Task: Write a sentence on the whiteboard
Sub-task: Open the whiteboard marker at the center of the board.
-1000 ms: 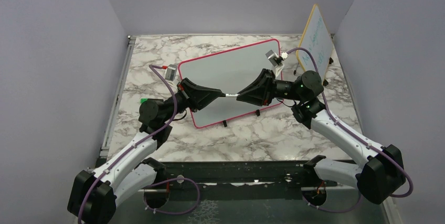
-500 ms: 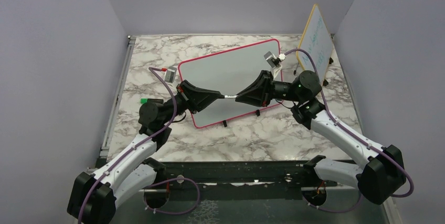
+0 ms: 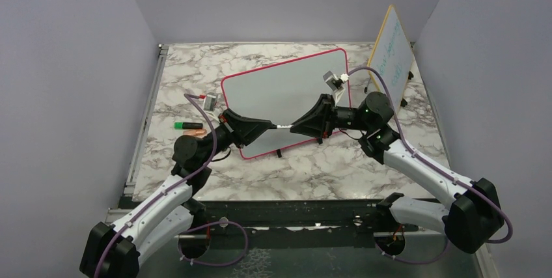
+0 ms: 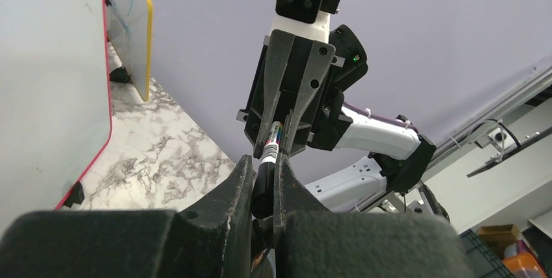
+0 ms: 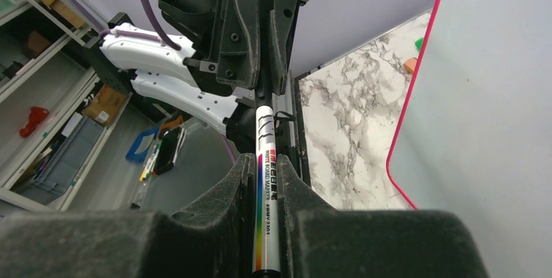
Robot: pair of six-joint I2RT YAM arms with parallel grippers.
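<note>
Next, I release the black cap with my left gripper on the marble [image 3: 297, 175] between the whiteboard and the table's front edge.
The whiteboard [image 3: 286, 92], pink-red framed, stands tilted at mid-table, and no sentence shows on its face. In front of its lower edge a whiteboard marker [image 3: 282, 125] hangs level between both grippers. My left gripper [image 3: 273, 124] is shut on the marker's black cap end [image 4: 269, 177]. My right gripper [image 3: 292, 126] is shut on the white barrel [image 5: 268, 180] with its rainbow stripe. The two grippers face each other tip to tip. The left wrist view has the left gripper [image 4: 263, 161] low in the picture, and the right wrist view shows the right gripper [image 5: 265, 159] likewise.
A smaller yellow-framed board [image 3: 392, 47] with teal writing leans at the back right. A green marker [image 3: 187, 125] and an orange object [image 3: 194, 133] lie on the marble table [image 3: 325, 167] left of the whiteboard, close to my left arm.
Both grippers, joined by the marker, have moved down slightly. The left arm has shifted slightly, uncovering more of the green marker, and the orange object.
</note>
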